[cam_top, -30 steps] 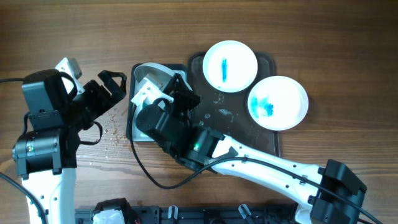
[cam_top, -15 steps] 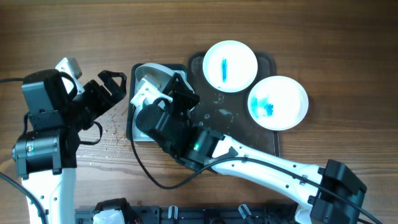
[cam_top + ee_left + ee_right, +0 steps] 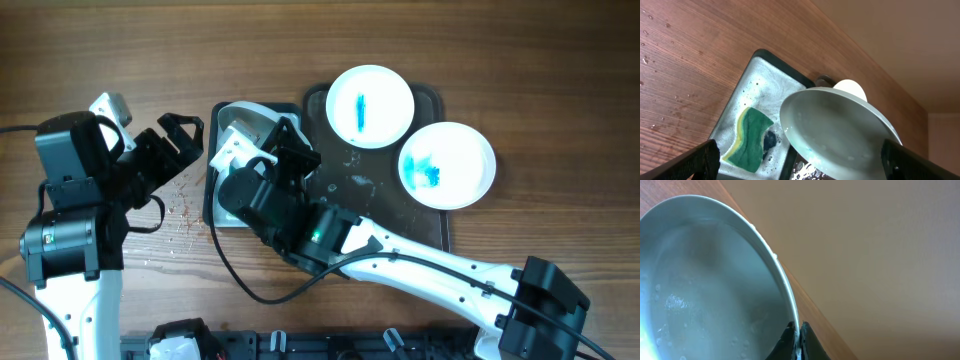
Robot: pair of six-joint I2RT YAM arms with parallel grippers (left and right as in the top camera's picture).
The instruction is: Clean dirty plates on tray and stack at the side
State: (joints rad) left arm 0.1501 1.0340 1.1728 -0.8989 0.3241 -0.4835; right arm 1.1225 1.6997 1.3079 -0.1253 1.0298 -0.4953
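The wet white plate will go down from my right gripper against the smeared plate overhanging the dark tray (image 3: 491, 142), on the wooden table.
My right gripper (image 3: 798, 336) is shut on the rim of a wet white plate (image 3: 710, 285) and holds it tilted above the soapy wash tray (image 3: 212, 175); the plate also shows in the left wrist view (image 3: 840, 132) and partly in the overhead view (image 3: 250, 122). A green and yellow sponge (image 3: 749, 140) lies in the wash tray (image 3: 747, 90). Two white plates with blue smears (image 3: 370, 105) (image 3: 447, 164) sit on the dark tray (image 3: 435, 225). My left gripper (image 3: 180, 135) is open and empty, just left of the wash tray.
Water drops and crumbs (image 3: 185, 205) lie on the wooden table left of the wash tray. The right arm (image 3: 420, 265) crosses the front of the dark tray. Bare table lies at the back and far right.
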